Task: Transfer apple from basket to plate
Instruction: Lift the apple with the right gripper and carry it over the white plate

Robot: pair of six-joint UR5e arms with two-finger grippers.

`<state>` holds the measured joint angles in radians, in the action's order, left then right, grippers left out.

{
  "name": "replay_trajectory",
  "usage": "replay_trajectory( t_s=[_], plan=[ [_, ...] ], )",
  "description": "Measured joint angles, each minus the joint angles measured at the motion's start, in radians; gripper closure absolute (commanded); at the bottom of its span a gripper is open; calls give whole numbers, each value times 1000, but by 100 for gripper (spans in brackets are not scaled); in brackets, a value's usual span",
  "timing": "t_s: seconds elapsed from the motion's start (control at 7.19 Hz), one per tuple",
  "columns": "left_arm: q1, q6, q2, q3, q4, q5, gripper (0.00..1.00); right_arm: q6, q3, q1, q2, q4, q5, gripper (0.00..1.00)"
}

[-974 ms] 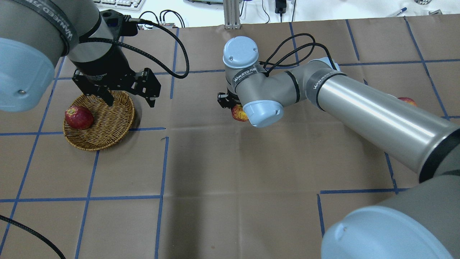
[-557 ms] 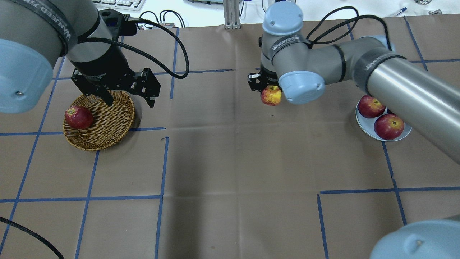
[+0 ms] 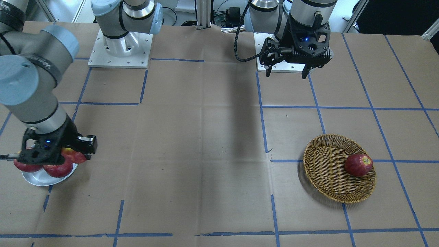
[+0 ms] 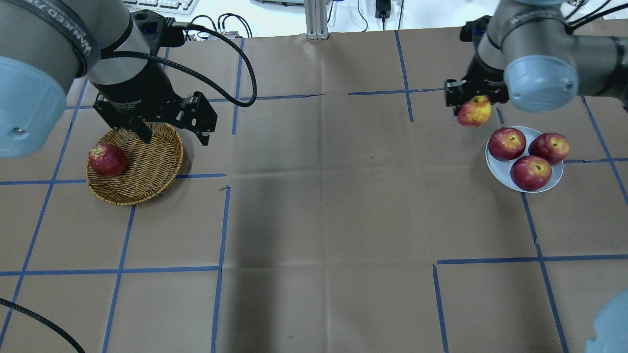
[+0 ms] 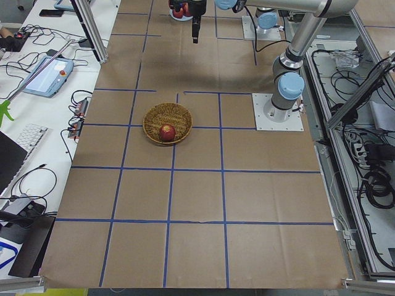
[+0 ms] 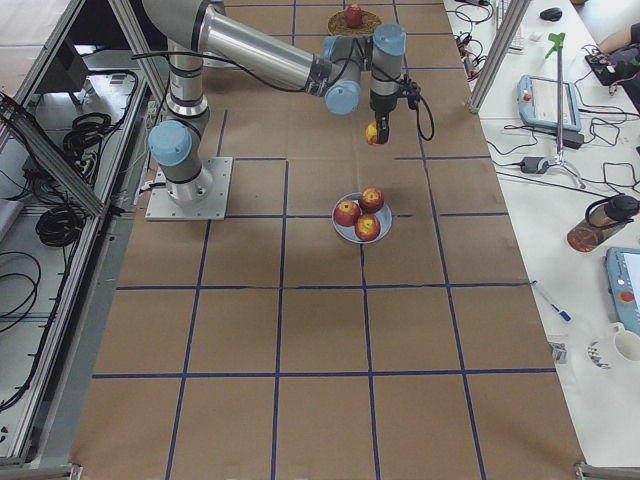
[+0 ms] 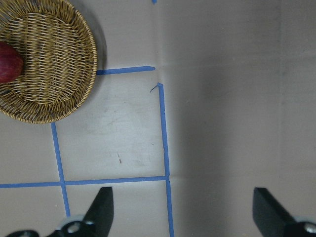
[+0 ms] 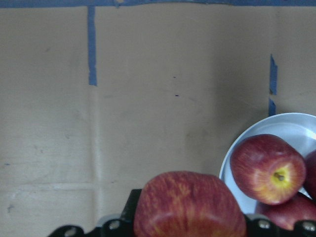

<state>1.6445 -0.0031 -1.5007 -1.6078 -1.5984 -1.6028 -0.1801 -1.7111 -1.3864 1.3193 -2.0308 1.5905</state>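
Note:
My right gripper will let go of the lighter red apple in the gap [image 3: 36, 155] [image 8: 303, 190] among the darker red apples that are on the pale plate.
My right gripper [image 4: 472, 100] is shut on the lighter red apple [image 4: 473, 113] with its yellow patch and holds it in the air just off the far-left rim of the pale plate [image 4: 496, 169]. The right wrist view shows the apple [image 8: 190, 205] between the jaws, with the plate [image 8: 242, 150] to its right. The plate holds three darker red apples [image 4: 531, 172]. The wicker basket [image 4: 147, 166] on the left holds one dark red apple [image 4: 107, 160]. My left gripper [image 4: 175, 135] is open and empty high above the table, to the near right of the basket.
Brown paper with a grid of blue tape lines [image 4: 221, 220] covers the table. The robot bases [image 3: 118, 48] stand on white mounting plates at the table's far edge in the front view. In the left wrist view the basket [image 7: 54, 74] lies at the upper left.
My right arm has carried the lighter apple from the middle of the table to the right, up to the plate's edge. The left arm has stayed almost still, its gripper to the near right of the basket.

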Motion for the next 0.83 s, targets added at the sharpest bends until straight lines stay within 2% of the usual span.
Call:
replay_trajectory(
  t_s=[0.42, 0.83],
  plan=[
    [0, -2, 5, 1, 1, 0, 1, -235, -46, 175, 8, -32, -42, 55],
    [1, -2, 2, 1, 10, 6, 1, -368, -58, 245, -62, -125, -61, 54]
  ],
)
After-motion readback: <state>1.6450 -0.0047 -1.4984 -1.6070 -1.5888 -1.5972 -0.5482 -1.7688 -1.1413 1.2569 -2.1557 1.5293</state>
